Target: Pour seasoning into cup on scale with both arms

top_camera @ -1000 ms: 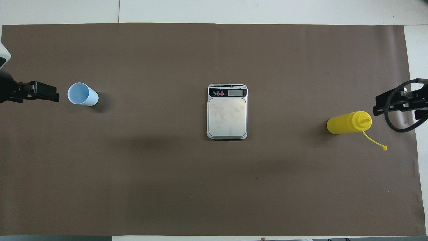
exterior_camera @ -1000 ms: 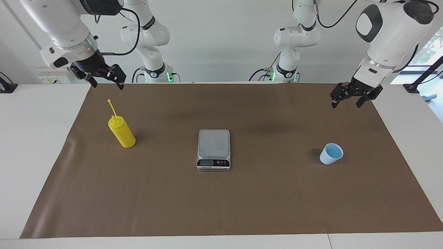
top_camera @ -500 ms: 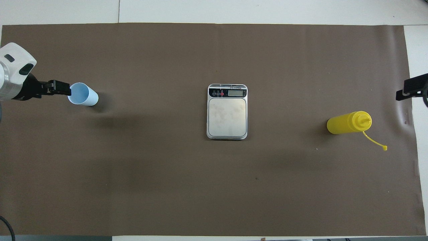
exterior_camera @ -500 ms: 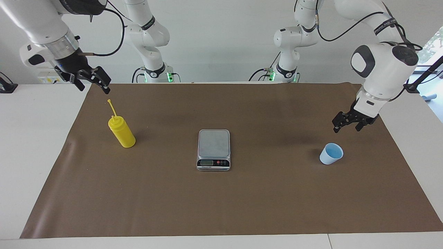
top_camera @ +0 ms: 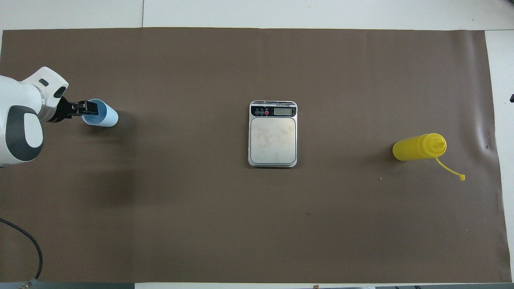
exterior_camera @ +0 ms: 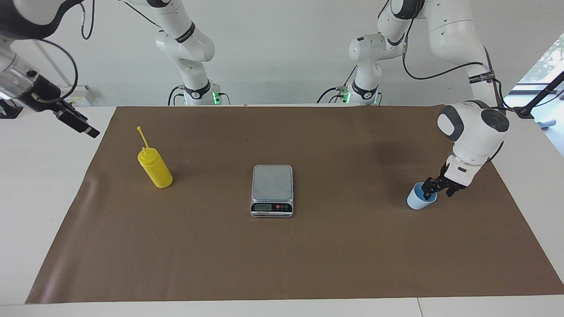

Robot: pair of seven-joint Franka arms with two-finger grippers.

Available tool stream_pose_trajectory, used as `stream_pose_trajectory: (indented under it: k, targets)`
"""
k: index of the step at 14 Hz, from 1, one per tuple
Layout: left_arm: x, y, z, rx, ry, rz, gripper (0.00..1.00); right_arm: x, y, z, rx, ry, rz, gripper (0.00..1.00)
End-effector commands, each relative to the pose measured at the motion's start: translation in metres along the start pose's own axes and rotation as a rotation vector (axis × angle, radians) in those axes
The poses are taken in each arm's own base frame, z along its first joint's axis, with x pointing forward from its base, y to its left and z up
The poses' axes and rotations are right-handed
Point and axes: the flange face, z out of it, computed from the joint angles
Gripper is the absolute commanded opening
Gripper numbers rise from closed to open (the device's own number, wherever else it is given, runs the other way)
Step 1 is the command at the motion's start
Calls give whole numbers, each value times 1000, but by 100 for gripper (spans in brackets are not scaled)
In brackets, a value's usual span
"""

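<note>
The yellow seasoning bottle is next: I need to close my right gripper around the body (top_camera: 409,149) of it, below its cap, so its top stays free for pouring.
The light-blue cup (exterior_camera: 417,201) (top_camera: 105,117) stands upright on the brown mat toward the left arm's end of the table. My left gripper (exterior_camera: 437,190) (top_camera: 90,108) is down at its rim, open, with one finger inside the cup and the other outside its wall. On the middle of the mat sits the silver scale (exterior_camera: 272,182) (top_camera: 273,136) with a bare platform. The yellow seasoning bottle (exterior_camera: 155,169) (top_camera: 417,147) stands toward the right arm's end, its cap strand hanging loose. My right gripper (exterior_camera: 88,129) hangs open and holds nothing, over the white table beside the mat's edge.
The brown mat (exterior_camera: 282,255) covers most of the white table (exterior_camera: 39,189). Both arm bases stand at the robots' edge of the table. A black cable (top_camera: 24,241) shows at the robots' corner by the left arm.
My left gripper has come down from above the mat to the cup's rim and its fingers have narrowed. My right gripper has swung away from the bottle, out past the mat's edge.
</note>
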Motion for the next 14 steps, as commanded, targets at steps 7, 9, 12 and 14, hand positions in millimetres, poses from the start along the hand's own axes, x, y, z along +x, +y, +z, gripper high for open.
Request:
stream_pose_trajectory:
  k: [7,9,12,14]
  targets:
    - [-17,15,-38,8,-24,-23,0,141,92,87,155,-355,350,100]
    - [-20,48,-67,4,-18,-2,0,140,108,112,219,-414,421,100]
    - [-22,133,-85,-12,-3,-91,0,123,118,153,281,-473,518,100]
    - [-38,205,-85,-28,-2,-74,0,115,122,184,310,-506,570,100]
